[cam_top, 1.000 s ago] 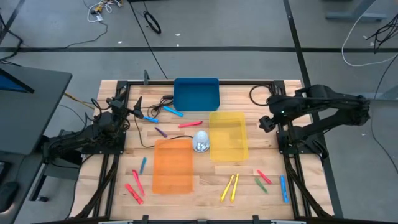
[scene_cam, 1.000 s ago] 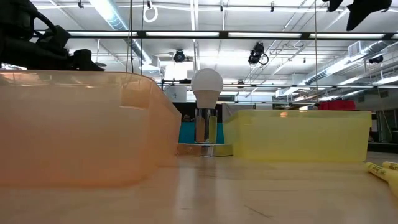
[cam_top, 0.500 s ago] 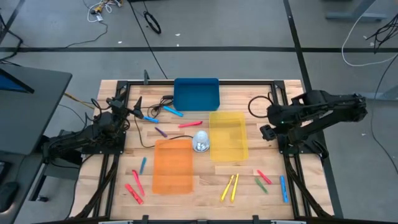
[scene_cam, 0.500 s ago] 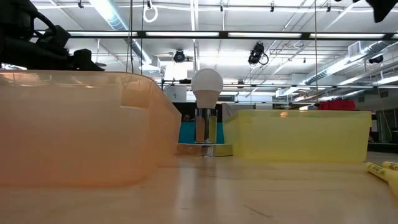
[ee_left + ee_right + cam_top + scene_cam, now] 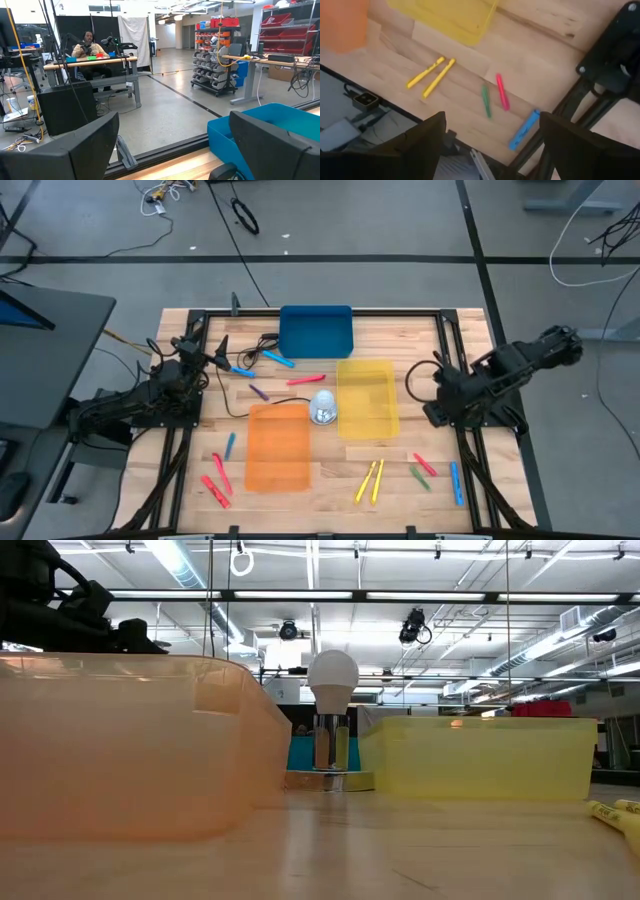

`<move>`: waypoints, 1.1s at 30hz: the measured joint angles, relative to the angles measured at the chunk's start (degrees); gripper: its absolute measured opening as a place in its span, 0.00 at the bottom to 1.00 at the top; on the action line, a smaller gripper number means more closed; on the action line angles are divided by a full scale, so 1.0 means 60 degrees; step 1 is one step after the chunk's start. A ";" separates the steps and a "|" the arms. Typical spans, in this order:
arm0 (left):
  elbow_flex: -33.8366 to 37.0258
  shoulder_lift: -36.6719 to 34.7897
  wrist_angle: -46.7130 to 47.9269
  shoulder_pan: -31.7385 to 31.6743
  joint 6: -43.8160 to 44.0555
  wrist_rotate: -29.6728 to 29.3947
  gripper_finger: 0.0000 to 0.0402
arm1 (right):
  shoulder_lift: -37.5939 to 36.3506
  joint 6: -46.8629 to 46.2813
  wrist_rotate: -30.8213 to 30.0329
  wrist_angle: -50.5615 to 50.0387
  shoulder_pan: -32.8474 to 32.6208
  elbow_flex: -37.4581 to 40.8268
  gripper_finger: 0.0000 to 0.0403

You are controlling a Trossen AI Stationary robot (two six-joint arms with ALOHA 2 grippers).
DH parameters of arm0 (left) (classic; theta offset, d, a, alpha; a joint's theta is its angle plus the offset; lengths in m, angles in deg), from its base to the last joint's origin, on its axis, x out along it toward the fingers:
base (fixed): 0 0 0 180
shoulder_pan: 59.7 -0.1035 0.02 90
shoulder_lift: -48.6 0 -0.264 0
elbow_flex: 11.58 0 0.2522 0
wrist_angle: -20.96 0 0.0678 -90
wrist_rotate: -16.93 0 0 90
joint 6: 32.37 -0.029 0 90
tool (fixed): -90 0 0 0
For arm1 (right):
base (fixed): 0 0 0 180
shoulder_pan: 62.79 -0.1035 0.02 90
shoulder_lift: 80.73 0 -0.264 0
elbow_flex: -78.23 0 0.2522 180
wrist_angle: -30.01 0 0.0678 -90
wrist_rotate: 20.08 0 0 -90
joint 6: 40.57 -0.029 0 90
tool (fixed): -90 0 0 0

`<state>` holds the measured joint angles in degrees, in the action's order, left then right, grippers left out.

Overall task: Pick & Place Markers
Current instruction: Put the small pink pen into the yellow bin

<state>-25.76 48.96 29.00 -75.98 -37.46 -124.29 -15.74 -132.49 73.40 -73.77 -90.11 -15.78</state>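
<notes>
The pink marker is beside the green marker. My right gripper needs to go there next and close on the pink marker's middle (image 5: 426,465) (image 5: 503,94).
Markers lie flat and loose on the wooden table (image 5: 400,340). Two yellow ones (image 5: 370,480), a green one (image 5: 418,476), a pink one (image 5: 425,465) and a blue one (image 5: 456,483) are near the front right. Red ones (image 5: 216,483) and a blue one (image 5: 230,445) lie front left. Blue (image 5: 279,360), red (image 5: 305,380) and purple (image 5: 259,392) ones lie toward the back. My right gripper (image 5: 432,415) hangs open above the table's right side, pointing down. Its wrist view shows the yellow (image 5: 431,75), green (image 5: 486,101), pink (image 5: 502,92) and blue (image 5: 524,130) markers below. My left gripper (image 5: 222,352) waits open at the back left.
A blue tray (image 5: 316,330) stands at the back, a yellow tray (image 5: 367,398) in the middle right and an orange tray (image 5: 278,446) in the middle left. A light bulb on a stand (image 5: 323,408) sits between them. Black cables (image 5: 262,342) lie near the blue tray.
My right gripper has swung along the table's right side toward the near edge and has turned about, still open. It has left the top of the low view. The markers and trays have kept their places.
</notes>
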 joint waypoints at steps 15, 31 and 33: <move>0.0000 0.0000 0.0000 0.0002 0.0000 0.0000 0.95 | 0.0452 -0.2634 -0.0249 0.0000 -0.2556 0.0000 0.80; 0.0003 -0.0003 0.0000 0.0001 0.0000 0.0000 0.95 | 0.1523 -0.1761 -0.0437 0.0011 -0.3153 0.0004 0.80; -0.0001 0.0000 0.0000 -0.0001 0.0000 0.0000 0.95 | 0.1650 -0.1599 -0.0425 0.0007 -0.3153 0.0004 0.80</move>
<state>-25.76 48.96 29.00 -75.99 -37.46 -124.29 -5.83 -142.09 70.85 -73.73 -109.03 -15.76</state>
